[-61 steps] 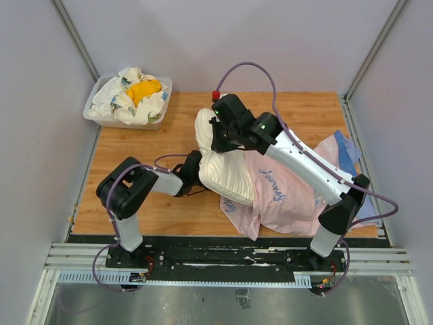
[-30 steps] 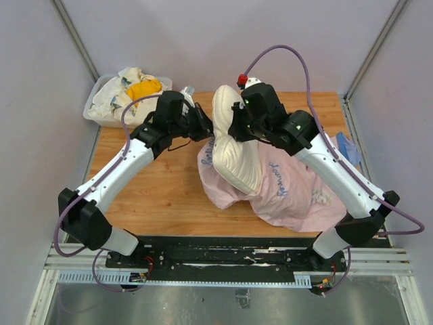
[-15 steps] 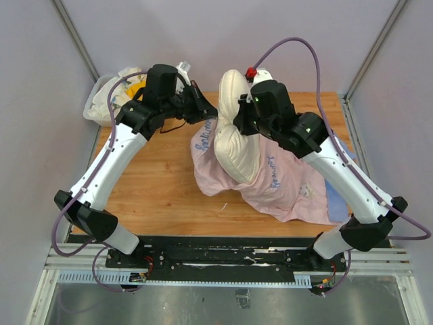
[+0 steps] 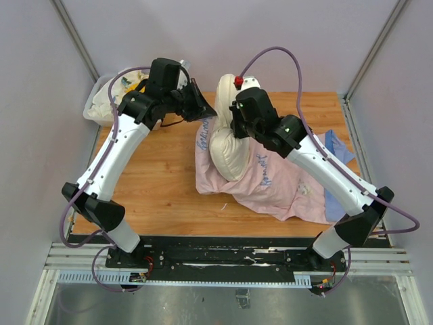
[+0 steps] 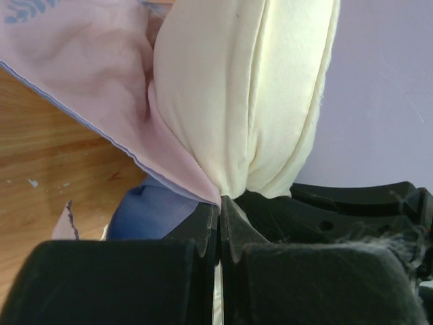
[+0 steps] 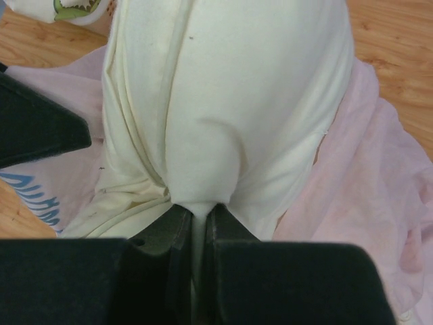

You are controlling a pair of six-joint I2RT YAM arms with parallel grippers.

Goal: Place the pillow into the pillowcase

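Observation:
My right gripper pinches the pillow's middle as the pillowcase's opposite side hangs loose; it should release the pillow and take that loose side [image 4: 254, 146].
The cream-white pillow [image 4: 229, 139] hangs upright over the table's back middle, its lower part inside the pillowcase [image 4: 281, 186], which lies pink side out with blue lettering. My right gripper [image 4: 232, 116] is shut on the pillow's top; in the right wrist view its jaws [image 6: 198, 213] pinch the cream fabric [image 6: 230, 101]. My left gripper [image 4: 211, 112] is shut on the pillowcase's edge beside the pillow; in the left wrist view the pink edge [image 5: 122, 95] runs into the closed jaws [image 5: 219, 206], with the pillow [image 5: 250, 88] just behind.
A clear bin [image 4: 101, 112] with a white-and-yellow cloth bundle [image 4: 125, 88] stands at the back left, partly behind the left arm. Blue fabric [image 4: 336, 152] of the pillowcase spreads toward the table's right edge. Purple walls surround the wooden table [image 4: 155, 183].
The left arm swung from the near left up to the back and took the pillowcase's edge. Both grippers rose, lifting the pillow upright; the case slid left under it.

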